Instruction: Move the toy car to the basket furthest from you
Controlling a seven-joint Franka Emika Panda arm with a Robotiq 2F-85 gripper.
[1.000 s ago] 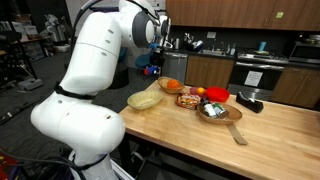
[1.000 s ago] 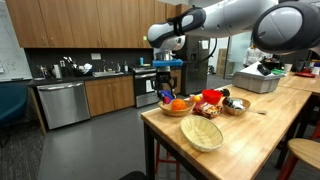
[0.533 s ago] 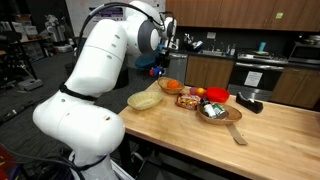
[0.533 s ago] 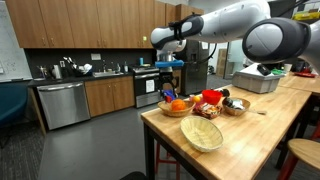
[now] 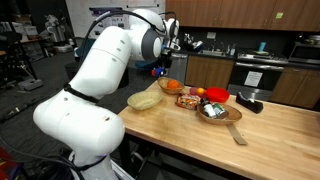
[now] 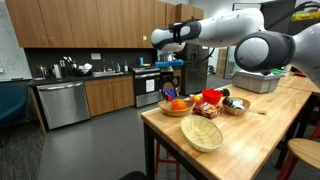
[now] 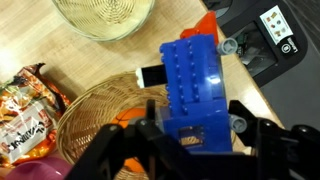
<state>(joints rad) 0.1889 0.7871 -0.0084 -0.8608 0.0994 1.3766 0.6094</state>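
Note:
Next, I let go of the toy car in the woven basket (image 5: pixel 178 82) (image 7: pixel 97 124) next to the orange toy basketball, toward the snack packet.
The toy car (image 7: pixel 195 90) is a bright blue block-like toy with grey wheels, and my gripper (image 7: pixel 196 135) is shut on its sides. In the wrist view it hangs above the rim of a woven basket (image 7: pixel 90 112) that holds an orange toy basketball, close to the table's edge. In both exterior views the toy car (image 5: pixel 160 70) (image 6: pixel 167 95) hangs in the air over the end of the table, just above that basket (image 5: pixel 172 87) (image 6: pixel 177 108). A paler empty basket (image 5: pixel 145 100) (image 6: pixel 202 133) (image 7: pixel 103 15) stands beside it.
A snack packet (image 7: pixel 25 100) (image 5: pixel 188 100), a red bowl (image 5: pixel 217 96) (image 6: pixel 210 97) and a tan woven basket of dark items (image 5: pixel 212 111) crowd the table beside the baskets. A wooden spatula (image 5: pixel 236 132) lies further along. A dark trash bin (image 7: pixel 265 40) shows beyond the table edge.
The arm has swung and carried the toy car a little closer over the basket with the orange toy basketball. The grip on the car is unchanged.

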